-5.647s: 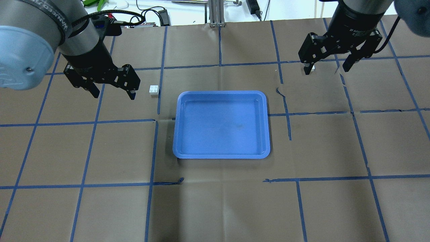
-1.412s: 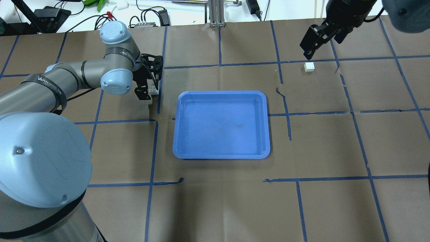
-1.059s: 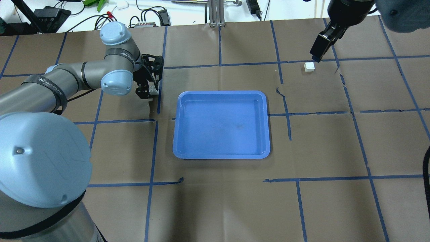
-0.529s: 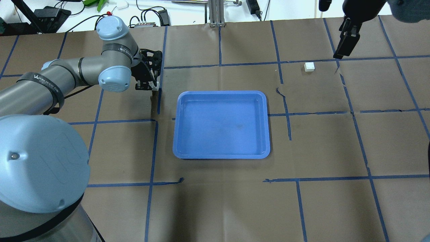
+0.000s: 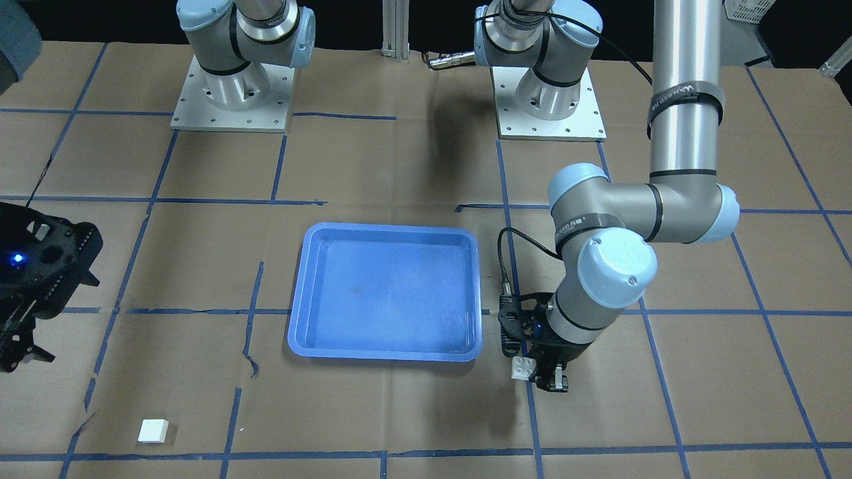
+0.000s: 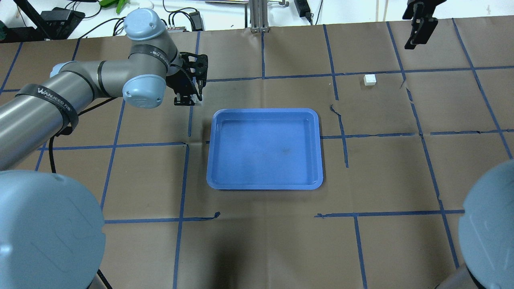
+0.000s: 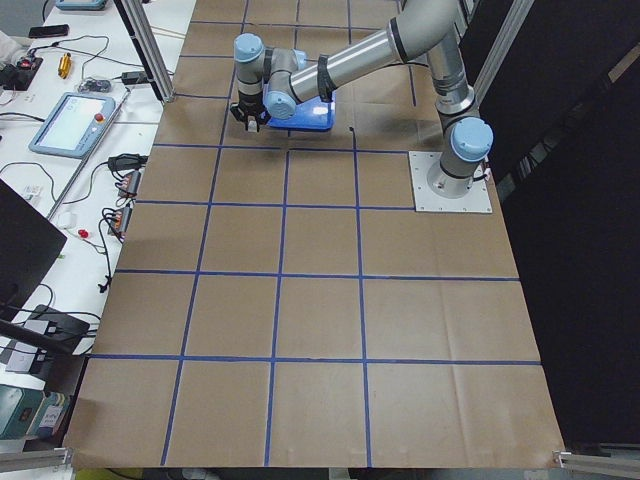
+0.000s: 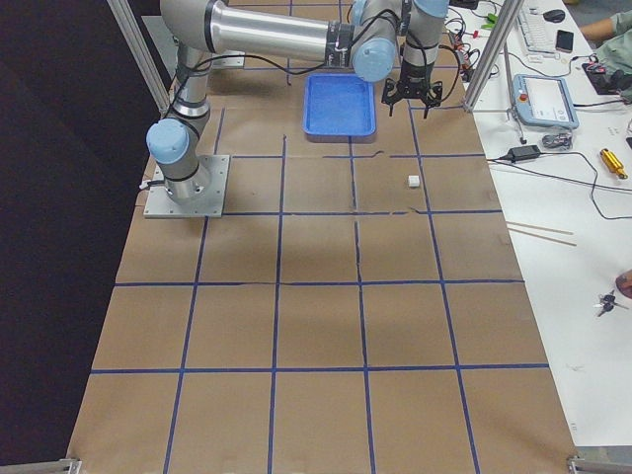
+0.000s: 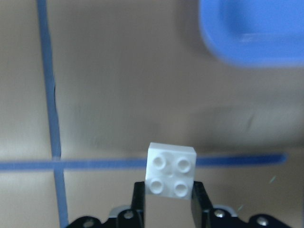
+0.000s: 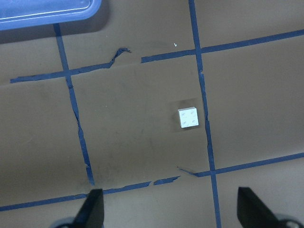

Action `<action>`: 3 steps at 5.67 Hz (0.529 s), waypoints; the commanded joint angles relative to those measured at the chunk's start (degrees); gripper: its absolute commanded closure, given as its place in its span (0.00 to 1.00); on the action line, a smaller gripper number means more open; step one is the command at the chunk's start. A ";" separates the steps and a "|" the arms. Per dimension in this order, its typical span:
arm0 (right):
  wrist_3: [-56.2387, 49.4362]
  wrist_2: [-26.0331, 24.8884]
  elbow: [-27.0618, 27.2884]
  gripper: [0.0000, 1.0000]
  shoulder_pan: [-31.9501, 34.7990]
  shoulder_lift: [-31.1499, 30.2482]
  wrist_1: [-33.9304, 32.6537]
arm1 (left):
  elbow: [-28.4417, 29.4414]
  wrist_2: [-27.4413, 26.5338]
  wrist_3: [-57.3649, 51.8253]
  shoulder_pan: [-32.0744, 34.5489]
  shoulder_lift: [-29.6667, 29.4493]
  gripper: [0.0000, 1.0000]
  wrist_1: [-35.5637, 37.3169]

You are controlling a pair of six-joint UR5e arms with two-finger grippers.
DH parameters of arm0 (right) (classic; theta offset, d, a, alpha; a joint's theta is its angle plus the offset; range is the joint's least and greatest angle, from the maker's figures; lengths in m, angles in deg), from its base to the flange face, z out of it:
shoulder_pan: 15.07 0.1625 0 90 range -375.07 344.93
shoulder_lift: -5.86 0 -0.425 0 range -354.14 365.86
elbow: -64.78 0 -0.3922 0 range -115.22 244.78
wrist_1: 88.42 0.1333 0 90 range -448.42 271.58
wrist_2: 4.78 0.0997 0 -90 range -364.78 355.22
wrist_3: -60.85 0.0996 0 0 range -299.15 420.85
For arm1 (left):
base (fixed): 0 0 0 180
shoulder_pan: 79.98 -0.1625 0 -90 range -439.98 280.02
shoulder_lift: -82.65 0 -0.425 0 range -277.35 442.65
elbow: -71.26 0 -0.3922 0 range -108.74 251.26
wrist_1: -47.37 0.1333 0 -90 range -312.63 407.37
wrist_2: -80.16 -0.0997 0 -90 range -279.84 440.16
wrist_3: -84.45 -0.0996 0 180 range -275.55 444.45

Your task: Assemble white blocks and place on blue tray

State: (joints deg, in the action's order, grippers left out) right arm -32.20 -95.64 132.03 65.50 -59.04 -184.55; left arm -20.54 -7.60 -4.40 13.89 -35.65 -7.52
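Note:
I should set the white block, now held above the paper, down with my left gripper just off the middle of the blue tray's bottom (image 5: 412, 285).
My left gripper (image 6: 191, 99) is shut on a white block (image 9: 171, 176) and holds it above the paper, studs toward the wrist camera, just off the far left corner of the blue tray (image 6: 261, 152). The held block also shows in the front view (image 5: 522, 368). The second white block (image 6: 370, 79) lies on the paper at the far right, also in the right wrist view (image 10: 189, 118). My right gripper (image 10: 173, 211) is open and empty, raised well above and beyond that block; it shows at the overhead view's top right (image 6: 415, 38).
Brown paper with blue tape grid lines covers the table (image 6: 257, 241). The blue tray (image 5: 386, 293) holds nothing. Cables and devices lie past the table's far edge (image 6: 176, 16). The arm bases (image 5: 229, 93) stand at the robot's side.
My left gripper has come down sideways on the left block, shut on it, lifted it and moved a little right. My right gripper has sunk a little and drawn away from the right block.

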 commanded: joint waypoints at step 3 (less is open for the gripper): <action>-16.44 15.93 -3.71 0.00 -6.03 9.17 -0.20 | -5.83 0.38 12.82 11.58 2.02 0.81 -0.49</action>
State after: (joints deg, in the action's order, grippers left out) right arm -45.71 -85.19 128.42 61.20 -51.67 -184.74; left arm -24.62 -7.69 6.65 23.83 -33.69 -8.55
